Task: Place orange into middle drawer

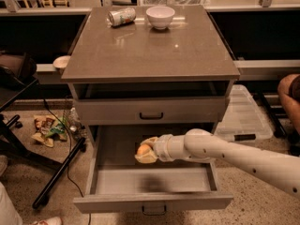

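The robot's gripper needs to let go of the orange on the grey bottom near the centre of the open middle drawer point(139, 169).
The orange point(143, 149) is small and round, held between the pale fingers of my gripper point(146, 152). The gripper reaches in from the right on a white arm and hangs over the left-centre of the open middle drawer point(117, 181). This drawer is wide and grey, pulled out toward me, with a small dark handle on its front. A shadow of the gripper lies on the drawer floor below it. The orange is above the floor, not resting on it.
The shut grey drawer front point(151, 111) sits above the open one. On the cabinet top point(150, 50) stand a white bowl point(160, 17) and a tipped drink can point(121, 16). A black stand leg point(56, 175) and litter lie on the floor at left. A clear plastic lid point(243, 118) lies right.
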`<state>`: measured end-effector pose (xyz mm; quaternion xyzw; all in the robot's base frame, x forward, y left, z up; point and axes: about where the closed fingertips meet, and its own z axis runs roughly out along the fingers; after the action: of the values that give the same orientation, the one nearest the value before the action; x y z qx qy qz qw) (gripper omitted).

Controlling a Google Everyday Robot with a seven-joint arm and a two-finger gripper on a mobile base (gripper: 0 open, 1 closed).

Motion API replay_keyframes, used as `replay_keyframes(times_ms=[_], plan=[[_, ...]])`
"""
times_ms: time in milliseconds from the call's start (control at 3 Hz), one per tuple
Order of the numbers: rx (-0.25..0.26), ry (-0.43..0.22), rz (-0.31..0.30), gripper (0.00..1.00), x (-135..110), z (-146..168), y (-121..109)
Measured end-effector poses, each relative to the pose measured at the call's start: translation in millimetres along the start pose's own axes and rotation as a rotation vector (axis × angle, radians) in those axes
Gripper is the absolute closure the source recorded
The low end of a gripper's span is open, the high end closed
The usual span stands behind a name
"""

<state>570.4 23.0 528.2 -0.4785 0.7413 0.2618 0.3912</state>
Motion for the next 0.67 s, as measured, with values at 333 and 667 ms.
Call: replay_keyframes(times_ms=[333,667], plan=[[-0.016,0.069,-0.002,1.00,12,16,3],[-0.051,0.123,0.008,1.00,38,46,4]])
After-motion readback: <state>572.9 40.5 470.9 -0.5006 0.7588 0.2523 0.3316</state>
